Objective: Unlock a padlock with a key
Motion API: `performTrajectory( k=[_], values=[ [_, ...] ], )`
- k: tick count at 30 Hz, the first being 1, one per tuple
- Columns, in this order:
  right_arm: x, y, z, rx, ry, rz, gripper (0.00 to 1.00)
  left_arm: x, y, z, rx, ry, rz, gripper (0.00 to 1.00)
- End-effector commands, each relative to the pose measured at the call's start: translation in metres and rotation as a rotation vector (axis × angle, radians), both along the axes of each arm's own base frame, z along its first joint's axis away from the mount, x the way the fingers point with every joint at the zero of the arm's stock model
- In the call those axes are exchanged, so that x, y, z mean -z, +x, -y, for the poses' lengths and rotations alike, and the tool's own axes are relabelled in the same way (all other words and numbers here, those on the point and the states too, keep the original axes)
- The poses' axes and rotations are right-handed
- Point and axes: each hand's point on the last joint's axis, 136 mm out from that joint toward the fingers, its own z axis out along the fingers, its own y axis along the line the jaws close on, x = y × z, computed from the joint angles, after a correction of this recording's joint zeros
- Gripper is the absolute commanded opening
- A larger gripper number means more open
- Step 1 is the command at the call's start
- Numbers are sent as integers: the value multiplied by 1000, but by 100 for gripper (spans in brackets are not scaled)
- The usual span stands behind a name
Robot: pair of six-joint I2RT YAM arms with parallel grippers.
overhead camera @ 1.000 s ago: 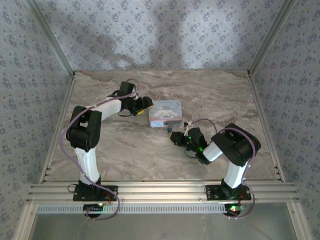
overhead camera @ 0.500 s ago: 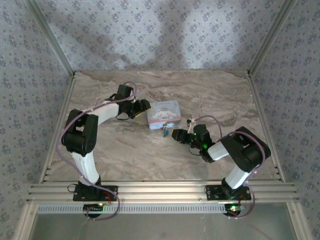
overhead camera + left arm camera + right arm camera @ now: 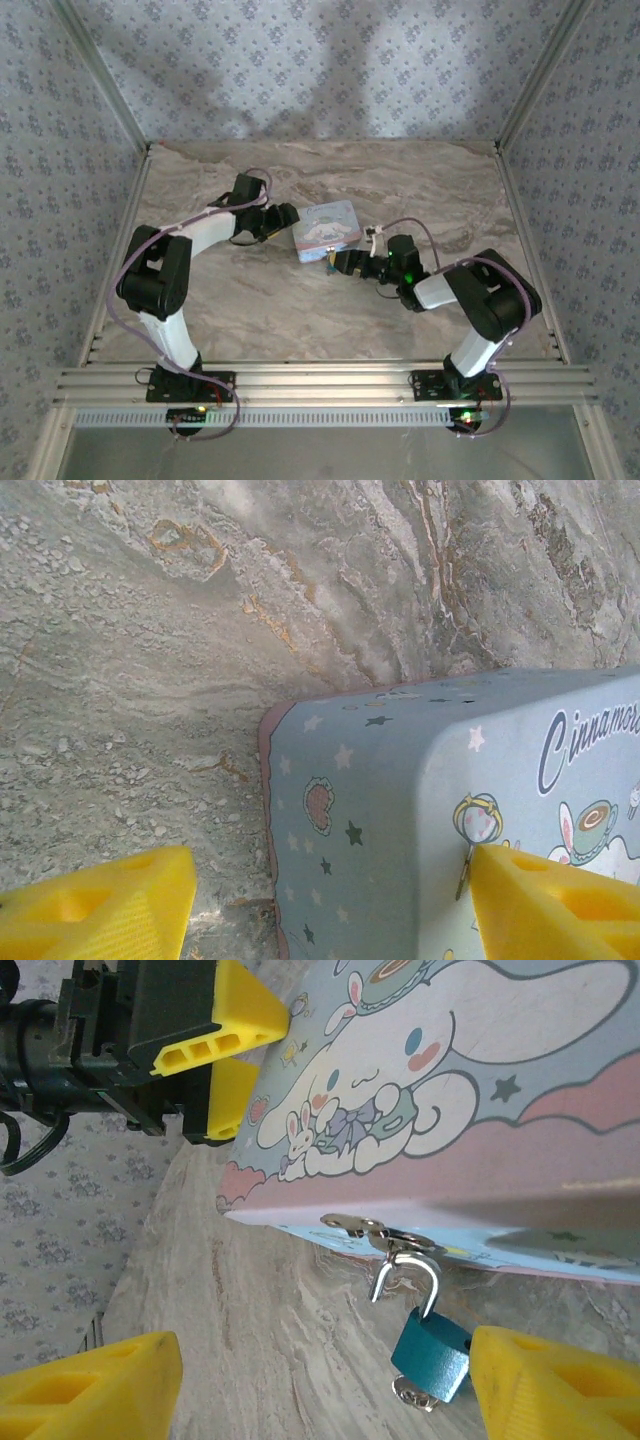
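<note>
The open shackle still hooks through the hasp while the padlock's body hangs by one finger. Next, my right gripper should move in closer to the box and close around the shackle point(image 3: 432, 1278).
A small teal padlock point(image 3: 432, 1352) hangs by its silver shackle point(image 3: 405, 1268) from the hasp of a pale blue cartoon tin box point(image 3: 330, 222). One leg of the shackle stands free of the body. The key point(image 3: 415, 1392) sticks out of the padlock's underside. My right gripper point(image 3: 325, 1400) is open just in front of the padlock point(image 3: 330, 261), with the lock near its right finger and nothing held. My left gripper point(image 3: 325, 910) is open at the box's point(image 3: 400, 810) left end, one finger over the lid and the other beside the box above the table.
The marble-patterned table point(image 3: 260, 300) is framed by aluminium rails and patterned walls. My left gripper's yellow fingers point(image 3: 225, 1020) show beyond the box point(image 3: 480, 1080) in the right wrist view. Both arms reach in towards the box from either side.
My right gripper has opened from shut and moved up-left, closer to the box. The left gripper shifted slightly left and to the front and stayed open.
</note>
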Motion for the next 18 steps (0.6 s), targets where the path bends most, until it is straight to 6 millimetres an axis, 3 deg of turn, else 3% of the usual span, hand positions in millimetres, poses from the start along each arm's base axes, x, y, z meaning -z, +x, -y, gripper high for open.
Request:
performTrajectory(
  k=[1, 18],
  values=[
    [5, 4, -4, -38, -6, -8, 77, 14, -22, -9, -2, 66, -71, 72],
    [18, 22, -25, -79, 64, -57, 71, 10, -20, -2, 8, 65, -61, 71]
  ],
)
